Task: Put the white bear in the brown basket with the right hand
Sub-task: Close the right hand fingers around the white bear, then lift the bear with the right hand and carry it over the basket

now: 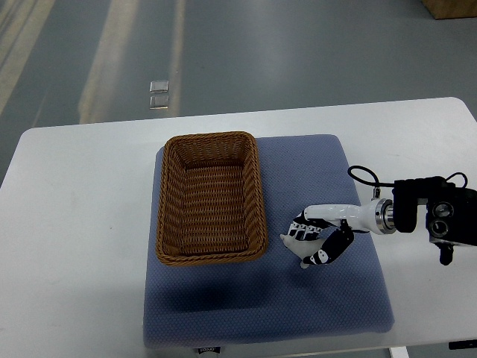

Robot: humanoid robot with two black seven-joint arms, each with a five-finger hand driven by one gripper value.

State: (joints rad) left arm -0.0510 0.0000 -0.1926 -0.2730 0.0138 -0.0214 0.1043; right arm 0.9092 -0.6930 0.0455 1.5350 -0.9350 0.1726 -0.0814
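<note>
I need to release the white bear from my right gripper in the far half of the brown basket (216, 180), close to the back side of the basket.
The brown wicker basket (210, 198) stands empty on the left half of a blue mat (313, 171). Just right of the basket's near right corner, my right hand (320, 239) rests low over the mat, its arm coming in from the right edge. Its black-and-white fingers (335, 250) curl around a small white bear (292, 240), which shows only as white bits poking out at the hand's left and lower side. Most of the bear is hidden by the hand. The left arm is out of view.
The blue mat lies on a white table (74, 224) whose far edge borders a grey floor. A black cable (364, 176) loops near my right wrist. Bare mat lies in front of the basket and hand.
</note>
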